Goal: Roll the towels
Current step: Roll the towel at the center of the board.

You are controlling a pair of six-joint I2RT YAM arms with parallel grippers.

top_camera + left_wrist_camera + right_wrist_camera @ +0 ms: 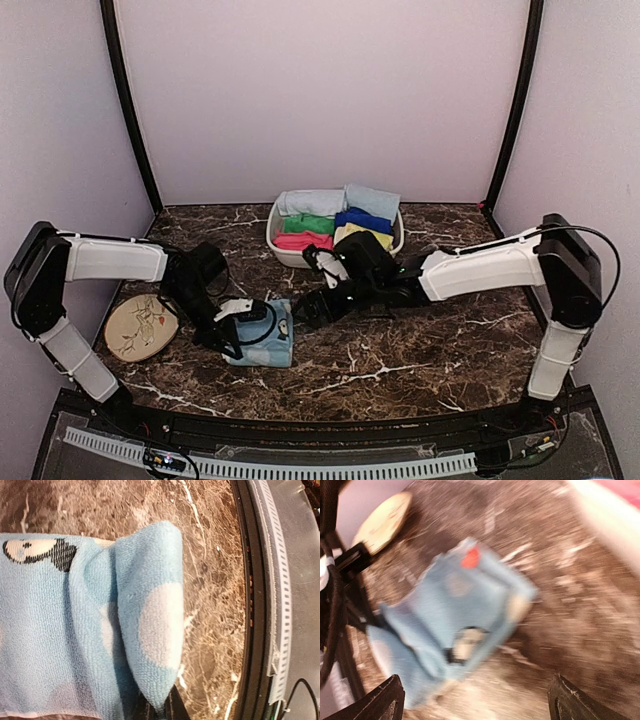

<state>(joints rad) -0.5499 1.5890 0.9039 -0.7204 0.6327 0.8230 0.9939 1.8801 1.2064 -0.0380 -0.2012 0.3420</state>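
Note:
The robot's left gripper pinches one end of the towel's raised fold while the opposite end stands loose, so the right gripper should grasp that loose end (282, 355) before rolling further.
A medium blue towel with pale round spots (272, 338) lies folded on the marble table (420, 350), left of centre. My left gripper (238, 345) is at the towel's left edge. In the left wrist view it (161, 711) is shut on a raised fold of the spotted towel (145, 625). My right gripper (308, 312) hangs just right of the towel. The blurred right wrist view shows its fingers (389, 700) spread wide and open, nothing between them, with the towel (450, 625) ahead. A pale blue towel (372, 200) lies in the basket's back right corner.
A white basket (283, 250) at the back centre holds several rolled towels in green, pink, dark blue and yellow. A round beige plate (141, 326) with a drawing lies at the front left, by the left arm. The table's dark front edge (255, 630) runs close to the towel.

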